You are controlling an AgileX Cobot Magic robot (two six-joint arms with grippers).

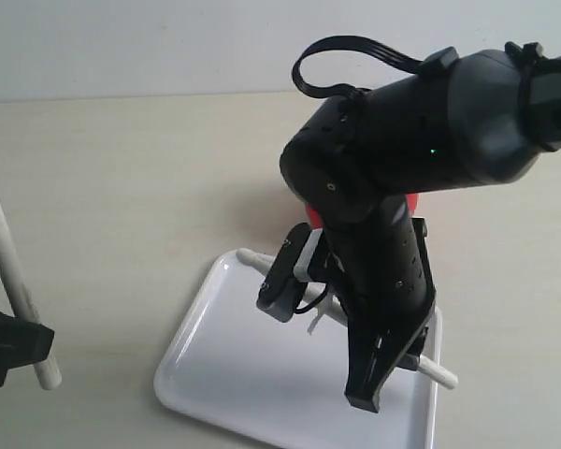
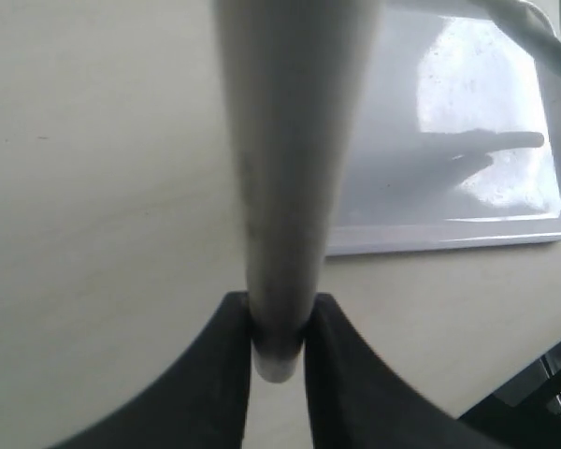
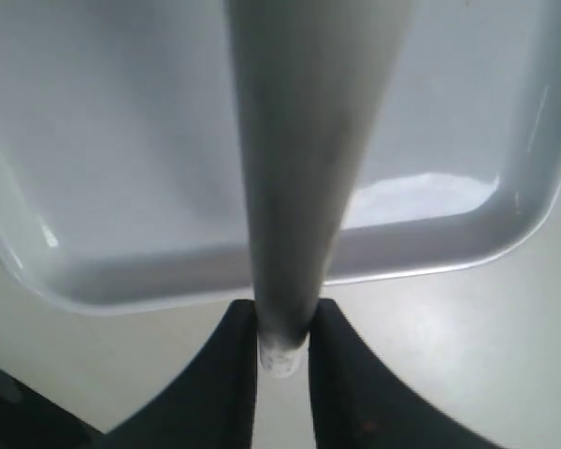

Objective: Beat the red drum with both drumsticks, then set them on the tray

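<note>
The robot's right gripper should release its drumstick inside the white tray (image 1: 318,292), along the tray's rim nearest the red drum.
The red drum (image 1: 310,216) is almost wholly hidden behind my right arm; only slivers of red show. In front of it lies the white tray (image 1: 224,374). My right gripper (image 1: 399,372) hangs low over the tray's right part, shut on the butt of one drumstick (image 1: 254,259) that slants across the tray. The right wrist view shows that drumstick (image 3: 299,168) clamped between the fingers (image 3: 238,374) above the tray rim (image 3: 421,260). At the far left my left gripper (image 1: 19,341) is shut on the other drumstick (image 1: 5,253), held off the tray and tilted up. That stick (image 2: 285,168) sits pinched in the gripper (image 2: 280,327).
The pale tabletop (image 1: 122,187) spreads around the tray. The right arm's black body (image 1: 402,140) and wrist camera (image 1: 282,281) stand over the tray's back half. From the left wrist, the tray (image 2: 449,234) lies ahead, beside the stick.
</note>
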